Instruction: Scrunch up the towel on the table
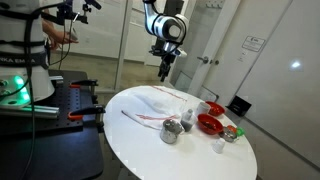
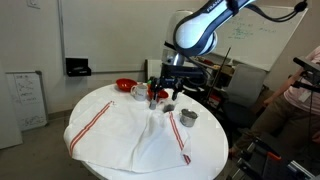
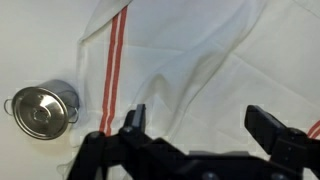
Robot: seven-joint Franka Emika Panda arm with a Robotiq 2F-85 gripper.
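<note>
I need to next lower my gripper to the raised fold (image 1: 157, 99) (image 3: 176, 103) that is in the middle of the white towel, and close it on the fold there.
The white towel with red stripe lines (image 2: 125, 130) lies spread over the round white table (image 2: 205, 150). It also shows in an exterior view (image 1: 160, 100) and in the wrist view (image 3: 190, 60), slightly rumpled. My gripper (image 3: 200, 125) is open and empty, hovering above the towel's middle, with a red stripe to its left. In both exterior views the gripper (image 1: 164, 72) (image 2: 165, 100) hangs above the table's far part, over the cloth.
A small steel pot (image 3: 42, 110) stands beside the towel's striped edge, also seen in both exterior views (image 1: 171, 130) (image 2: 187, 117). Red bowls (image 1: 209, 122) (image 2: 125, 86) and small items sit near the table's edge. A black bench (image 1: 70, 105) stands beside the table.
</note>
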